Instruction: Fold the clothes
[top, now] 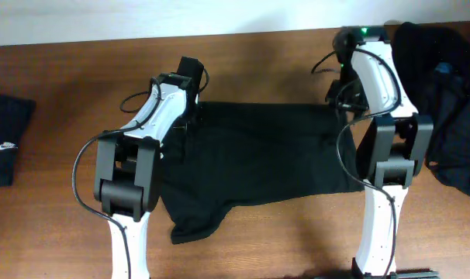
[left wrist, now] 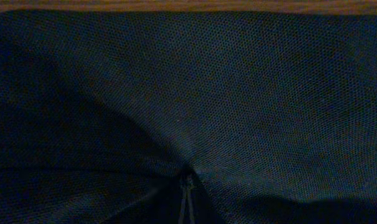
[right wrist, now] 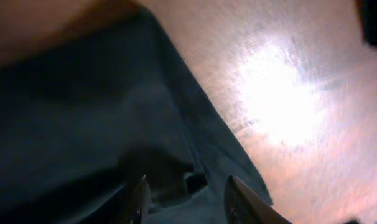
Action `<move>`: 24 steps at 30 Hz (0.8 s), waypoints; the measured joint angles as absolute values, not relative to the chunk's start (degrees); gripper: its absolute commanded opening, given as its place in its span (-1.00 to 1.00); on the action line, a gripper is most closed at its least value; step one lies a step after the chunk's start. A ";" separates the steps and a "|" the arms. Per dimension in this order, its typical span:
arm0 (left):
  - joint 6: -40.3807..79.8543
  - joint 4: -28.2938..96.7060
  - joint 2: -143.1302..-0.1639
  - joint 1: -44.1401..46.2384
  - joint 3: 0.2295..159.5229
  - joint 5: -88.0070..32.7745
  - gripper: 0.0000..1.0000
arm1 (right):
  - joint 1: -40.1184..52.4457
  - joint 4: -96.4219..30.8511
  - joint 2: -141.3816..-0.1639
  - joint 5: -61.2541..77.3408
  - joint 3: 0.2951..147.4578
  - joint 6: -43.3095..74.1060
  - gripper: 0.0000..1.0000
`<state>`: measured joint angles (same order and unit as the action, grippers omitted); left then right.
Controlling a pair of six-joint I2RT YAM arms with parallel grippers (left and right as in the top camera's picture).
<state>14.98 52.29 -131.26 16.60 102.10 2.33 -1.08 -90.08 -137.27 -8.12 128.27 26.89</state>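
Note:
My right gripper needs to turn square and pinch cloth closer to the T-shirt's far corner [right wrist: 165,87], as it is crooked over a small pucker short of that corner.
A black T-shirt [top: 258,155] lies spread across the middle of the wooden table, one sleeve trailing toward the front left. My left gripper [left wrist: 187,183] is shut on a pinch of its cloth, which puckers toward the fingertips; seen from overhead it sits at the shirt's far left corner [top: 191,115]. My right gripper [right wrist: 187,198] stands open just over the shirt's far right edge, its two fingers apart with dark fabric [right wrist: 83,124] below them. From overhead the right gripper [top: 340,99] is at the far right corner.
A heap of black clothes [top: 444,101] fills the table's far right. A folded black garment with a small white logo [top: 6,143] lies at the left edge. Bare wood [right wrist: 288,106] shows right of the shirt's edge.

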 measured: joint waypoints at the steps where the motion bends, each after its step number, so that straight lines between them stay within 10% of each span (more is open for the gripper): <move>1: 14.98 52.29 -131.26 16.56 102.10 2.31 -0.90 | -1.10 -89.45 -137.19 -7.90 128.33 26.04 -0.92; 14: 14.98 52.18 -131.26 16.51 102.10 2.28 -0.90 | -1.08 -82.76 -137.08 -5.74 122.13 19.77 -0.92; 18: 14.98 52.16 -131.26 16.51 102.10 2.28 -0.88 | -1.23 -83.33 -137.08 -5.23 121.40 19.16 -0.13; 24: 14.81 52.16 -131.26 16.40 102.10 2.33 -0.81 | -2.09 -81.62 -137.08 -4.84 120.95 16.47 0.07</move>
